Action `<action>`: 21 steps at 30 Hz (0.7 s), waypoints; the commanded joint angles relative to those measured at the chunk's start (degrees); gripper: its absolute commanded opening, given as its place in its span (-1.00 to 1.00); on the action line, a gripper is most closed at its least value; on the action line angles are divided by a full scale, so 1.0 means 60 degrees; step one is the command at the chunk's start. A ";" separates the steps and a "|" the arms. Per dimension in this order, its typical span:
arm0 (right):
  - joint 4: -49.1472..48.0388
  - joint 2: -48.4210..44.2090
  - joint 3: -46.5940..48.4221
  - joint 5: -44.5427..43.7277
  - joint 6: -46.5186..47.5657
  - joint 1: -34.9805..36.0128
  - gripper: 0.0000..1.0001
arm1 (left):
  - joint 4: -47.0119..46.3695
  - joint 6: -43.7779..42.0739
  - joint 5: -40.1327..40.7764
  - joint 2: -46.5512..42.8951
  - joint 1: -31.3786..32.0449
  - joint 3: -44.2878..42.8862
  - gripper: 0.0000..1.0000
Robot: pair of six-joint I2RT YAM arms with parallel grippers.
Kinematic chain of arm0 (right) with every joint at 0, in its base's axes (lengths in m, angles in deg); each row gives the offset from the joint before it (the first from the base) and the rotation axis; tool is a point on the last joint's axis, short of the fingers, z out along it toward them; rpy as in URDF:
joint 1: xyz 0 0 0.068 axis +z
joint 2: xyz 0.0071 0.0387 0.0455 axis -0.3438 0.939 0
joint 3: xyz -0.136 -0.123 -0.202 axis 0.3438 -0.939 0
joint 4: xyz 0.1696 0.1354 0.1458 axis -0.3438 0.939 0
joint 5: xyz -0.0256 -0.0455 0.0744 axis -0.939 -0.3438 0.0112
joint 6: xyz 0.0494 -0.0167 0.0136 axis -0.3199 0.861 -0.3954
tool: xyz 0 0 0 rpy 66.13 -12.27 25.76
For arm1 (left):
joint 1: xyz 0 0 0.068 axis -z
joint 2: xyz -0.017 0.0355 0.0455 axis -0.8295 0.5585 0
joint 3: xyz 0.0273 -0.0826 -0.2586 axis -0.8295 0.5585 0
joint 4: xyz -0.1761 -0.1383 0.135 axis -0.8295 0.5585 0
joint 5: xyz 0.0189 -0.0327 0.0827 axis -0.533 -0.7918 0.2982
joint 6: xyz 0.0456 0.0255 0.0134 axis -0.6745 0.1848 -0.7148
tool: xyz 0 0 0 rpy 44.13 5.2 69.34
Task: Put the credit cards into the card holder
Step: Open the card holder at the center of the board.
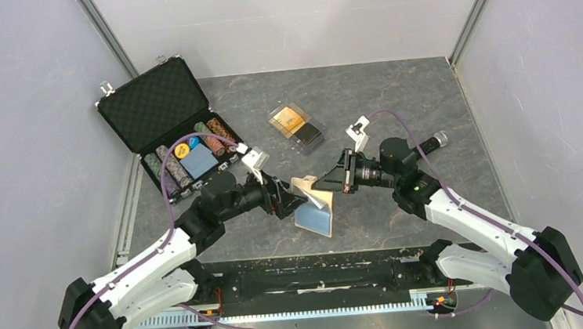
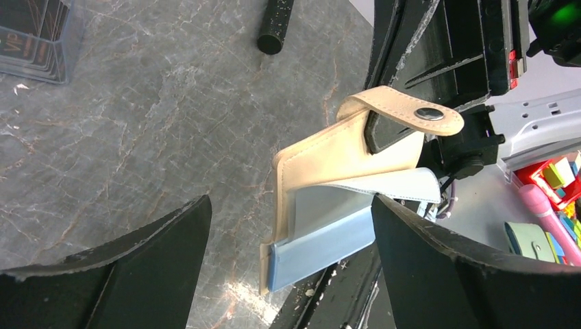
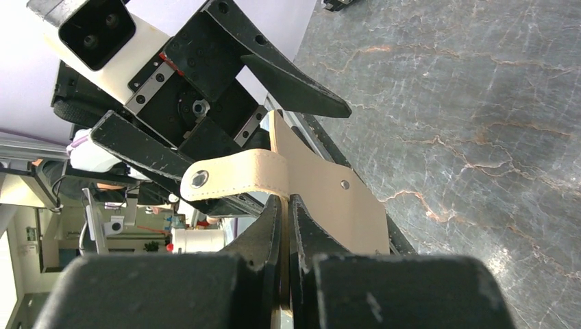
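My right gripper is holding the slanted card holder beside its snap tab, so next my left gripper pinches the card holder's top edge (image 2: 294, 155) while my right gripper takes the card holder's side.
The card holder (image 1: 317, 206), tan with light blue inner pockets, hangs half unfolded above the table between both arms. My right gripper (image 1: 328, 184) is shut on its tan flap (image 3: 329, 199), just below the snap tab (image 3: 236, 179). My left gripper (image 1: 295, 201) stands open beside it. In the left wrist view the blue pocket (image 2: 322, 247) lies between the wide-apart fingers (image 2: 116, 267) without touching them. The cards, a stack of orange-gold (image 1: 287, 118) ones and a stack of black (image 1: 309, 134) ones, lie in a clear box behind the holder.
A black poker-chip case (image 1: 159, 104) stands open at the back left, with chips and a blue deck inside. The clear box (image 2: 34, 34) sits at the far left of the left wrist view. The arms' black base rail (image 1: 313, 277) runs along the near edge.
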 commanded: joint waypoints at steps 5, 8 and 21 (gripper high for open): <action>-0.0905 0.0031 0.0109 0.0596 -0.0358 -0.0038 -1.00 | -0.2257 -0.0353 -0.0503 0.0279 -0.0019 0.0342 0.93; -0.0901 0.0006 0.0095 0.0620 -0.0367 -0.0042 -1.00 | -0.2623 -0.0165 -0.1022 0.0558 -0.0019 0.0332 0.81; 0.0914 -0.0007 0.0701 0.0061 0.1463 -0.0089 -0.37 | -0.1025 0.0551 -0.0202 0.0171 -0.0033 -0.0143 -0.96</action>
